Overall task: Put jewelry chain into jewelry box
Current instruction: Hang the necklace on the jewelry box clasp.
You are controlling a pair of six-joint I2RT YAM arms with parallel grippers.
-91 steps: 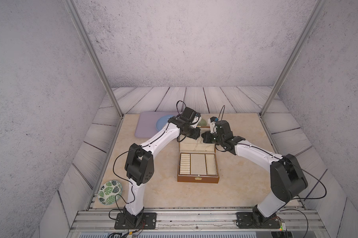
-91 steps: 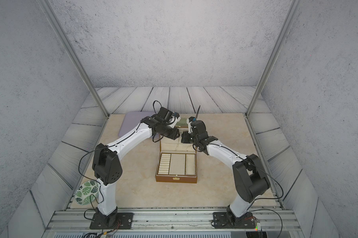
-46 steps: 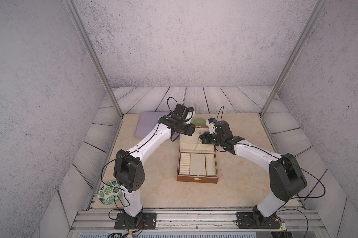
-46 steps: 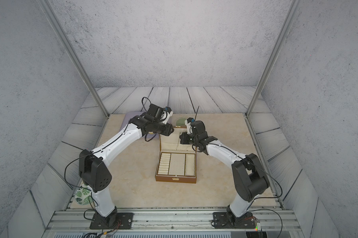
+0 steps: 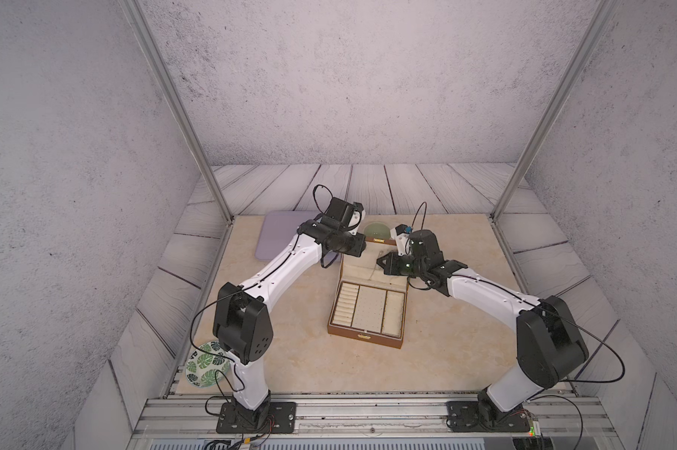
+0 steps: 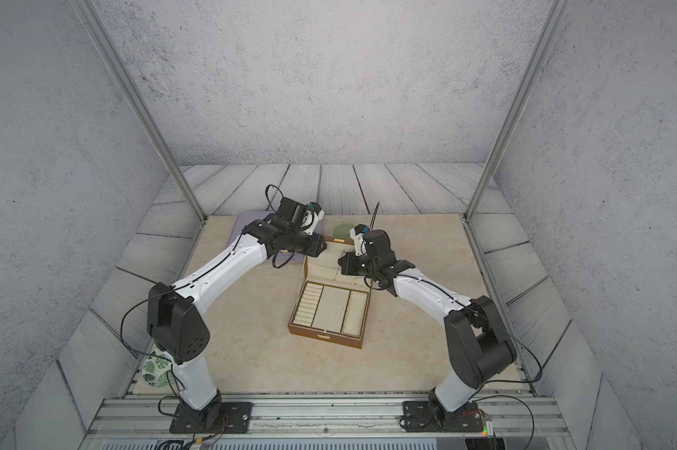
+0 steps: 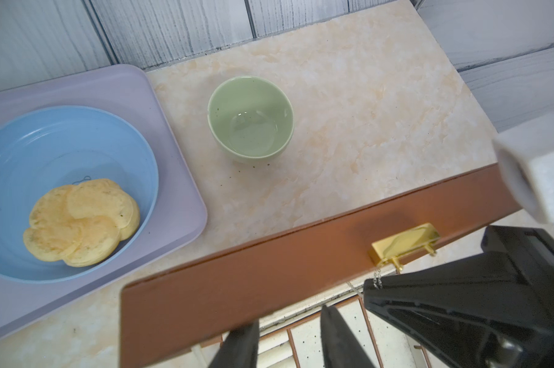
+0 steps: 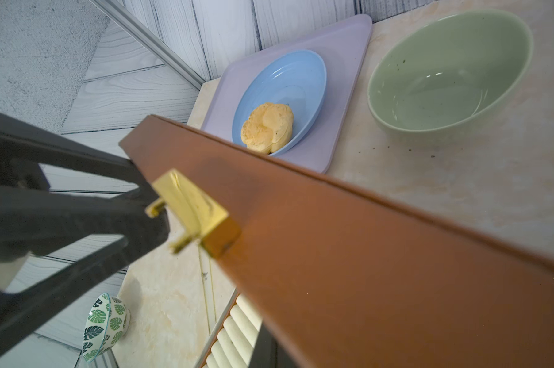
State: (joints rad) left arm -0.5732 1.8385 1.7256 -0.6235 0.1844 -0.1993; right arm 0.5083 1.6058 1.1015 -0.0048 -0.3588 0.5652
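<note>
Next, my right gripper releases the jewelry chain against the lid's cream lining, straight (image 5: 378, 266) below the gold clasp.
The brown jewelry box (image 5: 364, 336) stands open mid-table, its lid (image 7: 269, 274) upright with a gold clasp (image 7: 403, 243) on its top edge. My right gripper (image 5: 380, 260) is at the lid's inner face, shut on the jewelry chain (image 7: 377, 281). A few silvery links show at its tip, and a thin strand (image 5: 372, 270) hangs before the cream lining. My left gripper (image 7: 288, 344) is at the lid's top left, fingers apart over the tray with nothing between them. In the right wrist view the lid hides nearly all of my right gripper (image 8: 266, 350).
Behind the box sit a green bowl (image 7: 250, 121) and a lilac tray (image 7: 173, 159) holding a blue bowl (image 7: 62, 149) with a bread roll. A leaf-patterned bowl (image 5: 204, 364) stands by the left arm's base. Metal posts and walls close in the table's sides.
The left arm has swung left and back, uncovering the upright lid; its gripper stays by the lid's top. The right arm has barely moved and still holds the chain.
</note>
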